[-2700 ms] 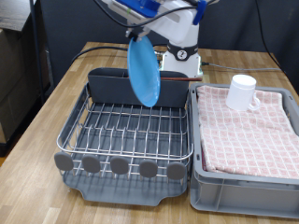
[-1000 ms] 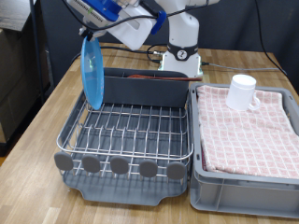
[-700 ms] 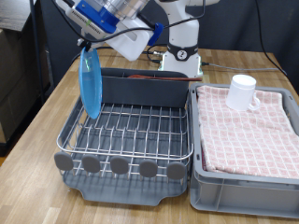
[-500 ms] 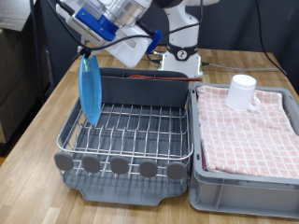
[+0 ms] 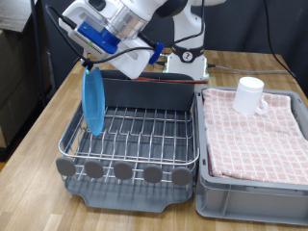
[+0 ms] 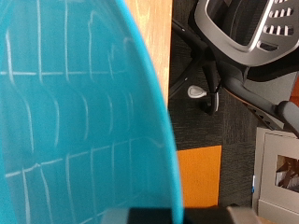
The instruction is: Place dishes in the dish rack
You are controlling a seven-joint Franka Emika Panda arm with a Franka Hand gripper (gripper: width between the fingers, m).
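Note:
The light-blue plate will be released on edge by my gripper among the silver wires farther from the grey bin (image 5: 108, 151). The plate's lower edge is still above the wires now, so it needs to go lower first.
The light-blue plate (image 5: 93, 101) hangs on edge from my gripper (image 5: 89, 65), which is shut on its top rim. Its lower edge is still above the silver wires at the exterior view's left end of the dark-grey dish rack (image 5: 135, 135). In the wrist view the plate (image 6: 75, 121) fills most of the frame. The white mug (image 5: 250, 95) stands on the pink checked cloth (image 5: 255, 135) at the exterior view's right. A thin dark reddish strip, perhaps the wooden spoon (image 5: 162, 81), lies along the top of the rack's caddy (image 5: 149, 91).
A grey bin (image 5: 252, 188) holds the checked cloth, right beside the rack. The robot base (image 5: 188, 60) stands behind the rack. Round grey knobs (image 5: 123, 171) line the rack's front edge. The wooden table (image 5: 48, 120) drops off at the exterior view's left.
My gripper has carried the plate from above the caddy to the exterior view's left end of the rack and holds it, on edge, above the wires.

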